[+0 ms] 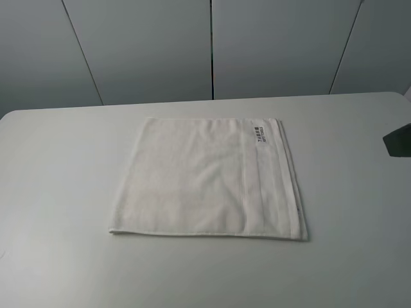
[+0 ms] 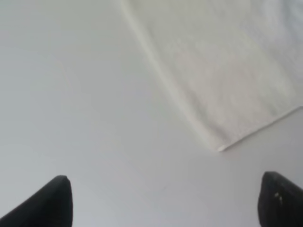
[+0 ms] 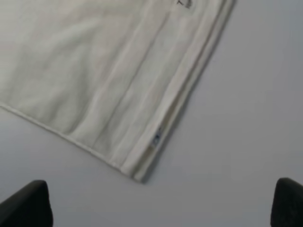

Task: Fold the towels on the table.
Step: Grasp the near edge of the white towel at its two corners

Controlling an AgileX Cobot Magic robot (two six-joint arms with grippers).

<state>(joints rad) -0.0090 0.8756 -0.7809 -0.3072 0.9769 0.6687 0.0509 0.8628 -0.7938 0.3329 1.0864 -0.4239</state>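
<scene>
The border and layered edges of the towel end at the white towel's near corner [image 1: 298, 237] [image 3: 129, 171]. Next, I close my right gripper on that corner.
The white towel [image 1: 209, 176] lies flat in the middle of the table [image 1: 58, 192], with a border band down its right side and a small printed label [image 1: 259, 136] near the far right corner. Layered edges show along its right side. In the left wrist view my left gripper [image 2: 168, 198] hangs open over bare table, just short of the towel's [image 2: 227, 61] near left corner. My right gripper [image 3: 158, 203] is open too, hovering short of the near right corner of the towel [image 3: 94, 71]. Neither gripper touches the cloth.
A dark piece of the right arm [image 1: 399, 140] pokes in at the right edge of the exterior view. Grey wall panels [image 1: 212, 45] stand behind the table's far edge. White tabletop surrounds the towel on all sides.
</scene>
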